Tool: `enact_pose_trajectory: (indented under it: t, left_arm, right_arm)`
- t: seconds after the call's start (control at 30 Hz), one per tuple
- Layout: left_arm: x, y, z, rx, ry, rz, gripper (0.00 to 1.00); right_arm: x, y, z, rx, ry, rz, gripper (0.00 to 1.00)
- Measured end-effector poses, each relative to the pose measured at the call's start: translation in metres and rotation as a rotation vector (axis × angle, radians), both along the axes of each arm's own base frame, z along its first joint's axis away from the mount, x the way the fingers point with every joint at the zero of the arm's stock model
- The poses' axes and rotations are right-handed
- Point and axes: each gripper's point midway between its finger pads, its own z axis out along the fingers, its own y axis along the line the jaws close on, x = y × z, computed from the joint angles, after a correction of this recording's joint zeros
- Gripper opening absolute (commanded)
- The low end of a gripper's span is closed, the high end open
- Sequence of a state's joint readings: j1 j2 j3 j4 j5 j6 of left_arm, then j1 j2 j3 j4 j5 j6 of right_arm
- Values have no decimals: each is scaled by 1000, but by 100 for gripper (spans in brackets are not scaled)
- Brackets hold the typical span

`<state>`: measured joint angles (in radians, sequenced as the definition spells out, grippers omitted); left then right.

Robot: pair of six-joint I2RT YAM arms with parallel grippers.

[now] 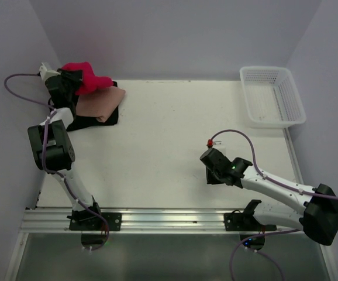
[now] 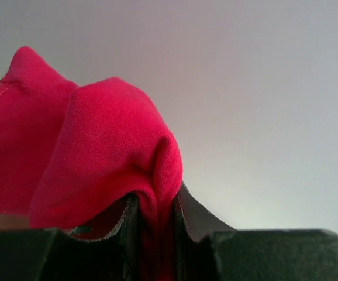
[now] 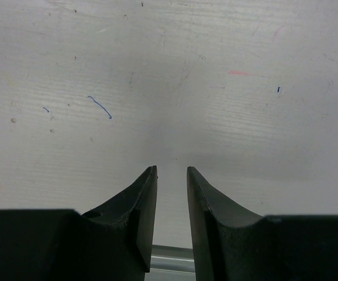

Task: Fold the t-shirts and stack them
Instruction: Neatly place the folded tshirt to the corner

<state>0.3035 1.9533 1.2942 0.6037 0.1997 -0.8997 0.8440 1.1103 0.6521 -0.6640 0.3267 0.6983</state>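
The robot's left gripper will release the red t-shirt on top of the folded salmon-pink t-shirt [image 1: 97, 96].
A bright red t-shirt [image 1: 87, 77] hangs bunched at the table's far left corner, pinched in my left gripper [image 1: 68, 79]. In the left wrist view the red t-shirt [image 2: 93, 152] fills the left side, a fold of it squeezed between the two dark fingers [image 2: 193, 218]; the left gripper [image 2: 157, 202] is shut on it. Under it lies a folded salmon-pink t-shirt [image 1: 100, 104] on top of a black t-shirt [image 1: 90, 122]. My right gripper [image 1: 211, 168] hovers low over bare table at centre right, jaws slightly apart, with nothing between them [image 3: 171, 171].
A white plastic lattice basket [image 1: 272, 96] stands at the far right corner. White table [image 1: 163, 140] stretches between the two arms. Purple cables loop off both arms. The metal base rail [image 1: 157, 219] runs along the near edge.
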Motion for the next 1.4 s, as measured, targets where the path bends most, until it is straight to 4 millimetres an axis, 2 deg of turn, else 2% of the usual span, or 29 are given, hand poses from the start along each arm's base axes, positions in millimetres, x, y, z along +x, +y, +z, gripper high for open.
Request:
enact_pose_trajectory:
  t: [0.1,0.17,0.23,0.3,0.4,0.53,0.6,0.77,1.07,1.17,1.23,1.4]
  left_arm:
    - [14,-11,38,-1,-97,-38,0]
    - [21,-17,49,2,-131,-53,0]
    - [29,-25,46,-1,-138,-71,0]
    - [34,-35,27,-9,-111,-90,0]
    - [34,-46,-25,-36,-21,-112,0]
    - [17,-52,-103,-79,130,-115,0]
    - [8,-54,-123,-92,170,-112,0]
    - [6,-52,-117,-71,149,-109,0]
    - [2,-50,-118,-62,150,-96,0]
    - [-4,-47,-114,-44,156,-75,0]
    - [-9,-44,-105,-26,157,-52,0]
    - [-14,-35,-68,26,117,-13,0]
  right_arm:
    - [-1,1,0,4,3,3,30]
    - [-1,1,0,5,4,3,30]
    - [-1,1,1,9,0,3,30]
    - [0,1,5,23,-12,3,29]
    - [-1,1,9,41,-28,3,29]
    - [-1,1,10,42,-29,3,29]
    - [-1,1,10,43,-30,4,28]
    - [-1,1,8,37,-23,4,28]
    - [-3,-1,4,30,-13,5,28]
    - [-4,-1,2,28,-10,5,28]
    - [-4,-1,3,29,-12,6,28]
    - [-3,0,3,34,-13,9,28]
